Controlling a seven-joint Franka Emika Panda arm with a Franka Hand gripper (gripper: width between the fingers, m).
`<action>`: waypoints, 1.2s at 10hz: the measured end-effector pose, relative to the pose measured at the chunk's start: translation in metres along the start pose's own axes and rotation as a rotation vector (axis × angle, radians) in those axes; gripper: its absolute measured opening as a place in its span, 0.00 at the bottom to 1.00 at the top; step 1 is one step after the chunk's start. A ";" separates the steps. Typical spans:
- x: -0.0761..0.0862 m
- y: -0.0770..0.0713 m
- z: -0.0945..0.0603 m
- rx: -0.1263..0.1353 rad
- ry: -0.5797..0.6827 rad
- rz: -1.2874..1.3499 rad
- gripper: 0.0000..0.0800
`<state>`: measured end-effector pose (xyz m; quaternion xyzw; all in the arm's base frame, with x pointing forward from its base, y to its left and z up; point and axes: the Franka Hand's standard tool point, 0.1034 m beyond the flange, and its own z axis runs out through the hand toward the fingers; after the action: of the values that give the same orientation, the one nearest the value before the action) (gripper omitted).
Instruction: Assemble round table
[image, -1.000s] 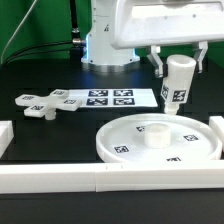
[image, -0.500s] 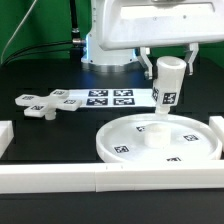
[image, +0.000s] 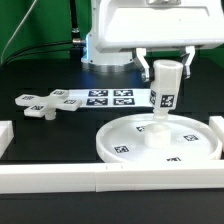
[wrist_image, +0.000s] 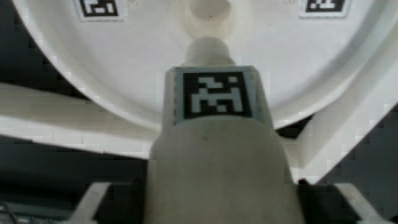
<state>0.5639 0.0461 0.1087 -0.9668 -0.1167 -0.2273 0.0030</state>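
Note:
The leg will stand upright on the middle part of the round disc (image: 155, 128) (wrist_image: 210, 12). My gripper needs to let go of it there.
The large rimmed round disc (image: 158, 142) lies on the black table at the front of the exterior view, right of middle, with its hub (image: 154, 134) up. My gripper (image: 165, 72) is shut on the thick cylindrical leg (image: 165, 88) and holds it upright just above the hub. The leg bears a black-white marker. In the wrist view the leg (wrist_image: 217, 140) fills the middle between my fingers and points at the hub (wrist_image: 210, 12) on the disc (wrist_image: 107, 70). The cross-shaped four-arm piece (image: 43, 103) lies at the exterior view's left.
The marker board (image: 108, 98) lies flat behind the disc. Long white border bars run along the front edge (image: 90, 180) and at the exterior view's left (image: 5, 134) and right (image: 217, 124). The arm's base (image: 105, 50) stands at the back.
My gripper has carried the leg toward the exterior view's left, so it now hangs over the disc's hub.

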 end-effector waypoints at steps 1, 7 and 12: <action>0.000 0.000 0.001 -0.001 0.004 -0.002 0.51; -0.011 0.001 0.012 0.001 -0.010 -0.007 0.51; -0.015 0.002 0.022 -0.009 0.026 -0.002 0.51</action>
<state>0.5605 0.0419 0.0827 -0.9637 -0.1167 -0.2403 -0.0004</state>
